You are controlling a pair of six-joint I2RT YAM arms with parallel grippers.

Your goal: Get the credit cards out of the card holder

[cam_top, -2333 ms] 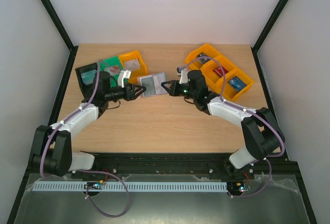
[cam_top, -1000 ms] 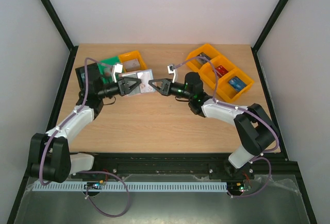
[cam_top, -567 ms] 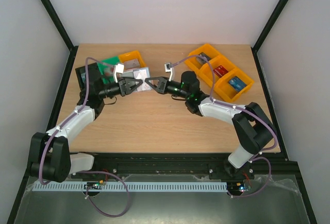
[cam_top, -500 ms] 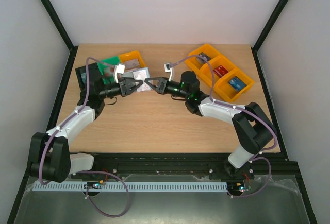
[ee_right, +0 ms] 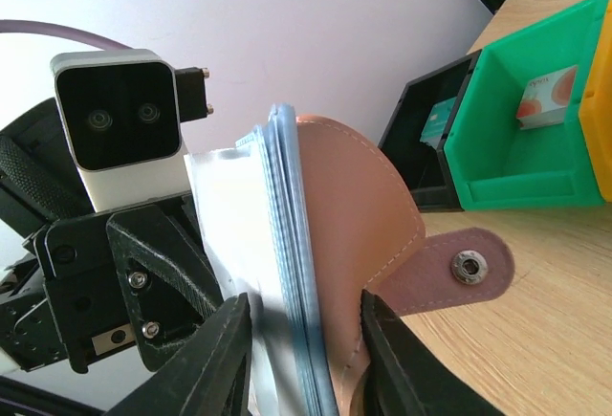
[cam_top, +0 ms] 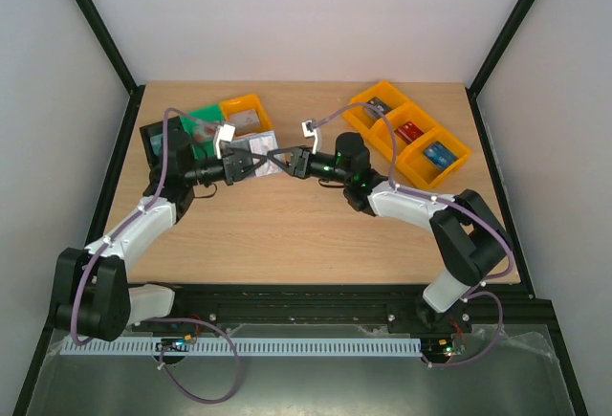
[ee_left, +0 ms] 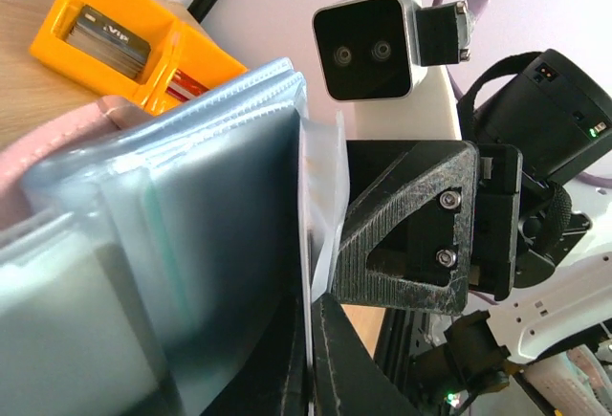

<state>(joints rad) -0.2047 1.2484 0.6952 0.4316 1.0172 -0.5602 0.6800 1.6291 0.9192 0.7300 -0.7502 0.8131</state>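
Observation:
My left gripper is shut on the thin whitish outer sleeve itself. It should open, let the sleeve spread and pinch the credit card's edge (ee_left: 306,268).
The card holder (cam_top: 263,142) hangs in the air between my two grippers, tan-brown outside (ee_right: 354,206) with light-blue clear sleeves (ee_left: 191,196) fanned open. My left gripper (cam_top: 254,164) is shut on a thin whitish outer sleeve of the holder (ee_left: 311,339). My right gripper (cam_top: 281,160) faces it from the right. Its jaws straddle the sleeve stack and the tan cover (ee_right: 306,359) and press on both sides. A snap tab (ee_right: 466,265) sticks out of the cover. I cannot make out separate credit cards inside the sleeves.
A black bin (cam_top: 158,139), a green bin (cam_top: 203,121) and an orange bin (cam_top: 244,112) stand just behind the left gripper. A row of orange bins (cam_top: 387,139) with cards in them stands at the back right.
The right gripper carried the holder left towards the left gripper. The left gripper met it with jaws open and has now closed on the holder's other side.

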